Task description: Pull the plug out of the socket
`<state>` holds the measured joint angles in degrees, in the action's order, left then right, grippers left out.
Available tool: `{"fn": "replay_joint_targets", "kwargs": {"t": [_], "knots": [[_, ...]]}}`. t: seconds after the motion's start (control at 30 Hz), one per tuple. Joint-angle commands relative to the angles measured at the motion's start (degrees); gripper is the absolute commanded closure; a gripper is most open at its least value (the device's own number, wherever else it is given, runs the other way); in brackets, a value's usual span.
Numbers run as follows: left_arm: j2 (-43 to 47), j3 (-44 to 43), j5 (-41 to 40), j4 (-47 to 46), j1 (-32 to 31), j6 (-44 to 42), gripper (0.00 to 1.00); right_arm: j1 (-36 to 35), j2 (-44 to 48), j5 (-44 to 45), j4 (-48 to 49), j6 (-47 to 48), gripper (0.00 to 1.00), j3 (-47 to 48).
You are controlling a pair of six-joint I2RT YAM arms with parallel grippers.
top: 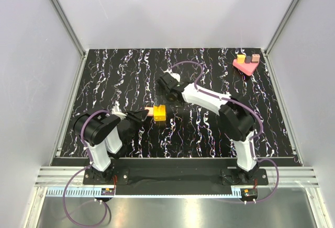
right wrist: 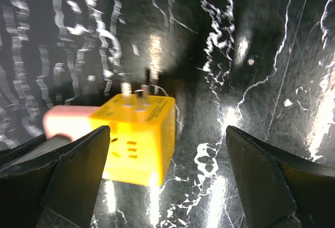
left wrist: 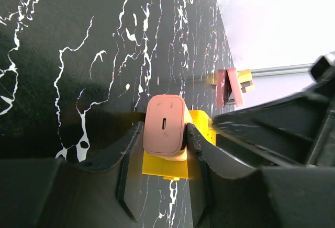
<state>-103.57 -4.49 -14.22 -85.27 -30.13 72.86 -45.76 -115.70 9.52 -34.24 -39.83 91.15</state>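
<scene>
The yellow socket is outside my right gripper's open fingers. My right gripper will shift toward the plug and close around the socket's body (top: 159, 114) before the pull.
A pink plug (left wrist: 165, 126) sits plugged into a yellow socket cube (left wrist: 164, 166) on the black marbled table. In the top view the plug (top: 149, 111) is on the left side of the socket (top: 160, 114). My left gripper (left wrist: 165, 136) is shut on the plug, one finger on each side; it also shows in the top view (top: 140, 115). My right gripper (right wrist: 167, 178) is open and empty above the table. The socket (right wrist: 137, 136) lies by its left finger (right wrist: 78, 173), not gripped, with the plug (right wrist: 65, 122) beyond. In the top view the right gripper (top: 168, 93) hangs just behind the socket.
A pink wedge-shaped holder (top: 245, 66) with a yellow, a dark grey and a pink block stands at the far right corner; it also shows in the left wrist view (left wrist: 229, 87). Grey walls and metal rails enclose the table.
</scene>
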Motion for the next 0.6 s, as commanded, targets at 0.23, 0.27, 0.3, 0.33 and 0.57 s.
{"fn": "replay_joint_targets", "kwargs": {"t": [0.23, 0.27, 0.3, 0.33, 0.57], "knots": [[-2.07, 4.93, -0.81, -10.17, -1.07, -7.03, 1.0, -2.76, -4.97, 4.81, -5.75, -2.88, 0.03, 8.77], [-1.99, 4.84, -0.81, -10.17, -1.07, -7.03, 1.0, -2.85, -5.76, 4.63, -5.84, -2.71, 0.04, 9.56], [-1.99, 4.84, -0.9, -10.17, -0.98, -7.03, 1.0, -3.02, -6.03, 4.46, -6.01, -2.7, 0.04, 10.0], [-1.99, 4.93, -0.9, -10.17, -1.07, -7.03, 1.0, -3.11, -6.38, 4.63, -6.28, -2.7, 0.05, 10.27], [-2.16, 4.84, -0.64, -10.17, -1.16, -7.03, 1.0, -3.72, -7.34, 4.63, -6.37, -2.7, 0.25, 10.54]]}}
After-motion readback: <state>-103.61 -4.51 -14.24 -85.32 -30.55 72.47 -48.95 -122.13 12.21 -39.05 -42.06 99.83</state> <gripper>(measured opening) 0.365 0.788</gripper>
